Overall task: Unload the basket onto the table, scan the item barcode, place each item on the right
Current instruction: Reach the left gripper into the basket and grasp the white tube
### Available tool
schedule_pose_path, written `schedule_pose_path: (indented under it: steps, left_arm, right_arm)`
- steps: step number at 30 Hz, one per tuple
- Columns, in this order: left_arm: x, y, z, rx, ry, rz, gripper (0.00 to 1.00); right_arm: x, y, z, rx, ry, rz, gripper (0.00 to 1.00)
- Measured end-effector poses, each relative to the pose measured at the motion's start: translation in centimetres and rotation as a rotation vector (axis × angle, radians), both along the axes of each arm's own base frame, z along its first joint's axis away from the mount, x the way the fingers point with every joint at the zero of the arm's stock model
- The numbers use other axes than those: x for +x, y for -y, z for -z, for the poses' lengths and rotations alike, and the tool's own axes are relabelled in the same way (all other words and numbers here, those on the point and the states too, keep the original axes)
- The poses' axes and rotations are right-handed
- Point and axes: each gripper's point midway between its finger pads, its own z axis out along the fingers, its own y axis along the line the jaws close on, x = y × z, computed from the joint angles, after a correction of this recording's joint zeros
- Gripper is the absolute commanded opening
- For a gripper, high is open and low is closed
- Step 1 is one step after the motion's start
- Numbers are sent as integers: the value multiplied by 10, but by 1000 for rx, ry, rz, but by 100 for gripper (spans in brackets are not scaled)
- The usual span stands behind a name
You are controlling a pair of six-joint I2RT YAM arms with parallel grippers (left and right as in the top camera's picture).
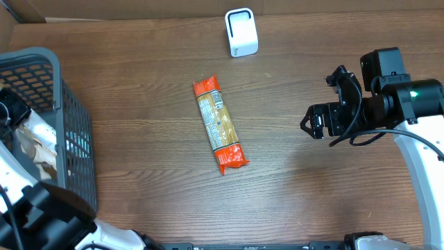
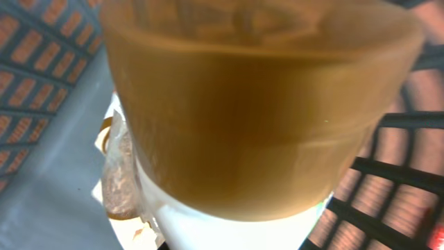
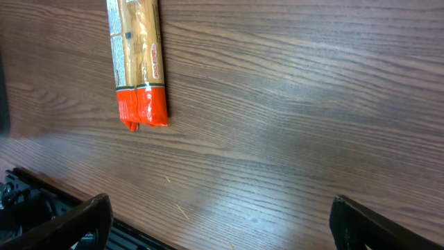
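Note:
Next, I lower the item into the basket and grip farther along the white part (image 2: 232,232) before scanning, because my left gripper holds it close to its brown end.
A brown item with a white lower part (image 2: 263,104) fills the left wrist view, blurred and pressed close to the camera. It covers my left gripper's own fingers, and the gripper is shut on it inside the grey basket (image 1: 73,118). From overhead my left arm (image 1: 12,111) shows, reaching into that basket. The white scanner (image 1: 241,32) stands upright at the table's far edge. My right gripper (image 1: 312,123) hovers over bare wood at the right. It is open (image 3: 222,226) with nothing between its fingers.
A long orange and tan packet (image 1: 220,125) lies flat in the middle of the table, and its orange end (image 3: 142,104) shows in the right wrist view. More bagged goods (image 1: 35,146) lie in the basket. Basket mesh (image 2: 388,187) surrounds the left wrist.

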Motion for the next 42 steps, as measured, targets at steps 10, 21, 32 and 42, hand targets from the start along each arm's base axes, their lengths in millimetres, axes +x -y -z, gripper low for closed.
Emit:
schedule_pose_path:
  steps: [10,21,32,42]
  left_arm:
    - [-20,24,-116,200,220,11,4]
    - [-45,16,-95,193,109,-149,4]
    - [-40,-9,74,23,-174,-207,4]
    - [-36,-14,117,-13,-241,-184,47]
  right_arm:
    - [-2,0,1,-1,-9,0,100]
    - [-2,0,0,-1,-8,0,100]
    - [1,0,0,0,3,0,100]
    - [2,0,0,1,7,0,100]
